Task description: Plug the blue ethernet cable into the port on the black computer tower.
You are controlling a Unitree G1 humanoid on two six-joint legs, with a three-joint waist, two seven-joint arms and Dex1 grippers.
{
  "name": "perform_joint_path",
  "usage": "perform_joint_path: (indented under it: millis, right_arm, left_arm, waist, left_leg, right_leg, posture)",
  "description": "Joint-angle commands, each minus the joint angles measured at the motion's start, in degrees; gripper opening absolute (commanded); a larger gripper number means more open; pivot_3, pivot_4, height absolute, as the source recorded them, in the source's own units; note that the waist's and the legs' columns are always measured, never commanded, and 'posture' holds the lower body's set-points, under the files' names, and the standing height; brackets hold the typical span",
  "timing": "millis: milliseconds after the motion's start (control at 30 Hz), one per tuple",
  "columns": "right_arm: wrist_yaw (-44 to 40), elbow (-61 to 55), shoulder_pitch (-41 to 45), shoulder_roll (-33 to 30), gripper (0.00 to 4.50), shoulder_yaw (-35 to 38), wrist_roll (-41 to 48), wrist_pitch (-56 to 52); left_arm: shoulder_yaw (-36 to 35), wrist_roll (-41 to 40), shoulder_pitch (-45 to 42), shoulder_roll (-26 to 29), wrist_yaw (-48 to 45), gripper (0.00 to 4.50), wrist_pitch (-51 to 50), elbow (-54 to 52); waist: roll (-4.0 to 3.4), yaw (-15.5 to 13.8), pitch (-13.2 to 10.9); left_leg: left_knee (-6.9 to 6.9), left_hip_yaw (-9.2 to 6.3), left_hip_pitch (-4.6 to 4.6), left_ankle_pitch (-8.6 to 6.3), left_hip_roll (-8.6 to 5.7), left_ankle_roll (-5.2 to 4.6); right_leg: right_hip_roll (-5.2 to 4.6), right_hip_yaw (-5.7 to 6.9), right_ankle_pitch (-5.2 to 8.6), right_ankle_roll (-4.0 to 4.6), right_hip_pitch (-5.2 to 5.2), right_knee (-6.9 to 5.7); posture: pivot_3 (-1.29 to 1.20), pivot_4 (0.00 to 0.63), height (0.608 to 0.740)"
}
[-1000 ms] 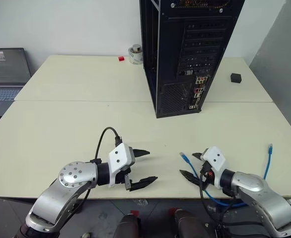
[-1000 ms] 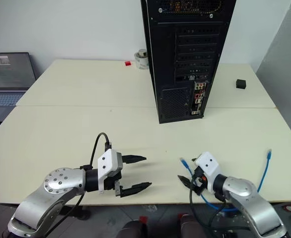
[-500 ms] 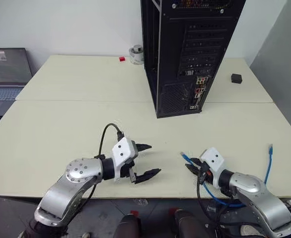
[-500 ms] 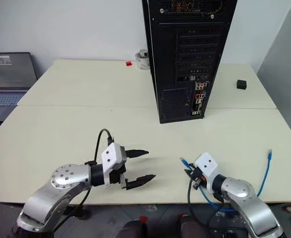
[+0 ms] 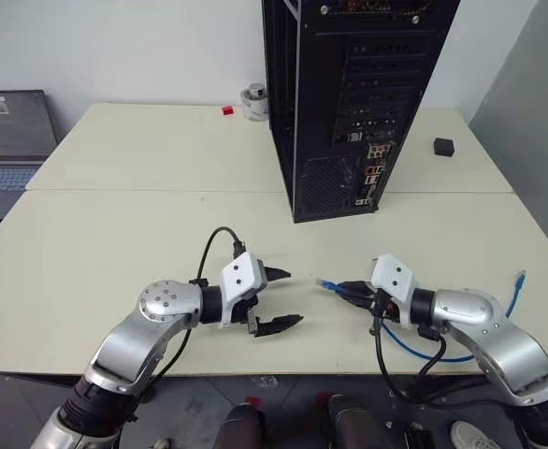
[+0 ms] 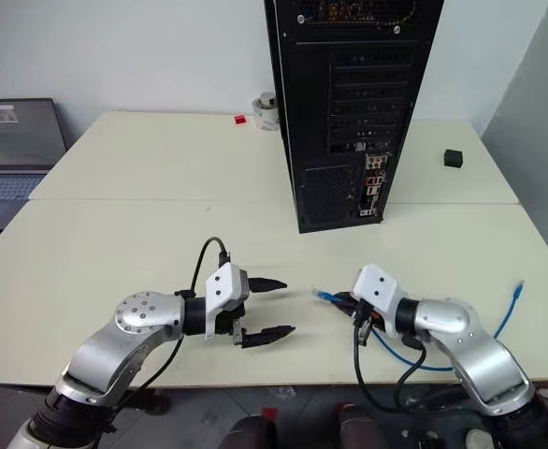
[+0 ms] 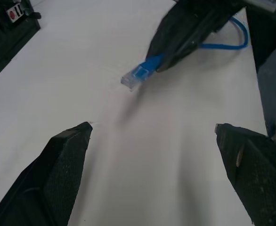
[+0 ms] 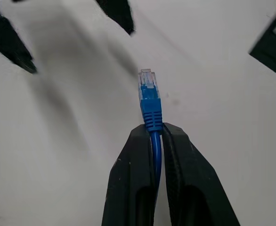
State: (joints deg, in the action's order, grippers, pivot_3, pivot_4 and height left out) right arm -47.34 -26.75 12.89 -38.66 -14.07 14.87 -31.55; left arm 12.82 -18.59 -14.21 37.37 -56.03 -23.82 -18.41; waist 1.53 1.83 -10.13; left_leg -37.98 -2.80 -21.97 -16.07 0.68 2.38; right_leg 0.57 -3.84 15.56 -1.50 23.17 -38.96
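Observation:
The cord is all that my right gripper pinches, so my left gripper will hold the plug's clear end while my right gripper turns and takes the plug's ribbed sleeve (image 8: 152,119).
The blue ethernet cable (image 5: 414,348) lies looped on the table's front right, its far plug (image 5: 519,278) resting on the table. My right gripper (image 5: 346,288) is shut on the cord just behind the near plug (image 8: 149,92), holding it a little above the table and pointing left. My left gripper (image 5: 288,297) is open and empty, facing that plug (image 7: 137,78) across a small gap. The black computer tower (image 5: 349,103) stands upright at the back centre, rear connector cluster (image 5: 375,173) facing me. The port is too small to single out.
A grey laptop (image 5: 7,131) sits at the far left. A small jar (image 5: 254,101) and a red block (image 5: 227,110) stand behind the tower's left side, and a small black box (image 5: 443,146) lies to its right. Both arms hover near the table's front edge (image 5: 283,372).
My right gripper has shut on the cable behind its plug, lifted it and carried it left towards the left gripper. The left gripper crept forward, still open.

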Motion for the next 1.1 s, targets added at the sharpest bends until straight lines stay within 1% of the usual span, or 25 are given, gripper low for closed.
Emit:
perform_joint_path:
  millis: [33, 167, 433, 500, 533, 567, 600, 700, 800, 833, 867, 900, 967, 1000, 1033, 1067, 1100]
  right_arm:
    - [-6.6, 1.1, 4.8, -1.6, 0.02, -2.5, 0.8, 1.2]
    - [-9.4, 3.3, 8.4, -1.0, 0.02, -4.7, 0.0, 2.2]
    - [-11.1, 6.0, 11.1, -0.1, 0.02, -7.0, -1.8, 3.7]
    - [-11.2, 6.2, 11.3, 0.0, 0.02, -7.2, -2.0, 3.9]
    - [-11.2, 6.2, 11.3, 0.2, 0.02, -7.3, -2.1, 3.9]
    - [-11.2, 6.2, 11.4, 0.3, 0.02, -7.3, -2.2, 4.0]
    - [-11.3, 6.3, 11.4, 0.4, 0.02, -7.4, -2.3, 4.0]
    - [-11.4, 6.2, 11.4, 0.7, 0.02, -7.6, -2.7, 4.0]
    - [-11.3, 6.0, 11.5, 1.0, 0.01, -7.8, -2.8, 4.0]
    - [-11.4, 6.0, 11.5, 1.2, 0.01, -7.8, -2.9, 3.9]
    - [-11.4, 6.0, 11.6, 1.3, 0.01, -7.8, -2.9, 3.9]
    - [-11.4, 6.0, 11.6, 1.4, 0.01, -7.9, -3.0, 3.9]
    - [-11.6, 5.8, 11.7, 1.5, 0.01, -7.9, -3.1, 3.9]
    - [-11.7, 5.7, 11.6, 1.5, 0.01, -7.8, -3.1, 3.9]
    - [-11.6, 5.6, 11.7, 1.6, 0.01, -7.8, -3.1, 3.8]
    - [-11.6, 5.6, 11.8, 1.7, 0.01, -7.8, -3.1, 3.8]
    - [-11.6, 5.6, 11.8, 1.9, 0.01, -7.8, -3.2, 3.8]
  left_arm:
    - [0.9, 1.4, -2.8, 0.4, -3.0, 4.50, 3.7, 2.2]
    - [1.6, 2.5, -4.6, -0.5, -4.4, 4.50, 5.8, 4.7]
    - [2.9, 3.6, -5.4, -0.8, -7.0, 4.50, 8.3, 5.9]
    - [3.0, 3.9, -5.4, -0.9, -7.3, 4.12, 8.7, 6.1]
    - [2.9, 3.9, -5.4, -1.0, -7.3, 4.04, 8.8, 6.2]
    - [2.9, 4.0, -5.4, -1.2, -7.3, 3.78, 8.8, 6.4]
    - [2.9, 4.0, -5.5, -1.3, -7.4, 3.64, 8.9, 6.6]
    - [3.0, 4.4, -5.6, -1.7, -7.4, 3.00, 9.2, 7.1]
    - [3.1, 4.9, -5.5, -2.0, -7.2, 2.27, 9.3, 7.3]
    - [3.1, 5.1, -5.5, -2.1, -7.2, 2.21, 9.4, 7.5]
    - [3.2, 5.5, -5.5, -2.1, -7.2, 1.87, 9.4, 7.7]
    - [3.3, 5.8, -5.5, -2.0, -7.2, 1.78, 9.6, 7.9]
    - [3.4, 6.4, -5.4, -2.1, -7.1, 1.21, 10.0, 8.0]
    - [3.4, 6.5, -5.4, -2.1, -7.1, 1.15, 10.1, 8.0]
    - [3.4, 6.6, -5.3, -2.1, -7.0, 0.79, 10.1, 8.1]
    - [3.4, 6.7, -5.3, -2.2, -7.0, 0.64, 10.3, 8.1]
    - [3.4, 6.8, -5.3, -2.2, -6.9, 0.39, 10.3, 8.2]
  waist:
    - [-0.01, 0.0, 0.0]
    - [-0.01, 0.0, 0.0]
    - [-0.01, 0.0, 0.0]
    - [-0.01, 0.0, 0.0]
    - [-0.01, 0.0, 0.0]
    - [-0.01, 0.0, 0.0]
    - [-0.01, 0.0, 0.0]
    - [-0.01, 0.0, 0.0]
    - [-0.01, 0.0, 0.0]
    - [-0.01, 0.0, 0.0]
    - [-0.01, 0.0, 0.0]
    - [-0.01, 0.0, 0.0]
    - [-0.01, 0.0, 0.0]
    - [-0.01, 0.0, 0.0]
    - [-0.01, 0.0, 0.0]
    - [-0.01, 0.0, 0.0]
    - [-0.01, 0.0, 0.0]
  left_leg:
    - [0.00, 0.01, 0.00, 0.00, -0.01, 0.00]
    - [-0.02, -0.06, -0.02, 0.00, 0.01, 0.00]
    - [-0.03, -0.12, -0.03, 0.00, 0.04, 0.00]
    - [-0.03, -0.13, -0.03, 0.00, 0.04, 0.00]
    - [-0.03, -0.13, -0.03, 0.00, 0.04, 0.00]
    - [-0.03, -0.13, -0.04, 0.00, 0.04, 0.00]
    - [-0.03, -0.13, -0.04, 0.00, 0.04, 0.00]
    - [-0.04, -0.14, -0.04, 0.00, 0.04, 0.00]
    - [-0.04, -0.13, -0.03, 0.00, 0.04, 0.00]
    - [-0.04, -0.14, -0.03, 0.00, 0.04, 0.00]
    - [-0.04, -0.14, -0.03, 0.00, 0.04, 0.00]
    - [-0.04, -0.14, -0.03, 0.00, 0.04, 0.00]
    - [-0.04, -0.14, -0.03, 0.00, 0.04, 0.00]
    - [-0.04, -0.14, -0.03, 0.00, 0.04, 0.00]
    - [-0.04, -0.14, -0.03, 0.00, 0.04, 0.00]
    - [-0.04, -0.14, -0.03, 0.00, 0.04, 0.00]
    - [-0.04, -0.14, -0.03, 0.00, 0.04, 0.00]
  right_leg:
    - [-0.01, 0.00, 0.00, 0.00, 0.00, 0.00]
    - [-0.02, 0.03, -0.01, 0.01, 0.00, -0.01]
    - [-0.07, 0.04, -0.01, 0.02, 0.01, -0.03]
    - [-0.07, 0.06, -0.01, 0.02, 0.01, -0.04]
    - [-0.08, 0.05, -0.01, 0.02, 0.01, -0.04]
    - [-0.09, 0.05, -0.01, 0.02, 0.01, -0.04]
    - [-0.10, 0.05, -0.01, 0.02, 0.01, -0.03]
    - [-0.10, 0.06, -0.01, 0.02, 0.01, -0.04]
    - [-0.10, 0.06, -0.01, 0.02, 0.01, -0.04]
    - [-0.10, 0.05, -0.01, 0.02, 0.01, -0.04]
    - [-0.10, 0.06, -0.01, 0.02, 0.01, -0.04]
    - [-0.10, 0.06, -0.01, 0.02, 0.01, -0.04]
    - [-0.10, 0.06, -0.01, 0.02, 0.01, -0.04]
    - [-0.10, 0.06, -0.01, 0.02, 0.01, -0.04]
    - [-0.10, 0.06, -0.01, 0.02, 0.01, -0.04]
    - [-0.10, 0.06, -0.01, 0.02, 0.01, -0.04]
    - [-0.10, 0.06, -0.01, 0.02, 0.01, -0.04]
  posture:
    - [0.00, 0.150, 0.740]
    - [0.00, 0.150, 0.740]
    - [0.00, 0.150, 0.740]
    - [0.00, 0.150, 0.740]
    - [0.00, 0.150, 0.740]
    - [0.00, 0.150, 0.740]
    - [0.00, 0.150, 0.740]
    - [0.00, 0.150, 0.740]
    - [0.00, 0.150, 0.740]
    - [0.00, 0.150, 0.740]
    - [0.00, 0.150, 0.740]
    - [0.00, 0.150, 0.740]
    - [0.00, 0.150, 0.740]
    - [0.00, 0.150, 0.740]
    - [0.00, 0.150, 0.740]
    - [0.00, 0.150, 0.740]
    - [0.00, 0.150, 0.740]
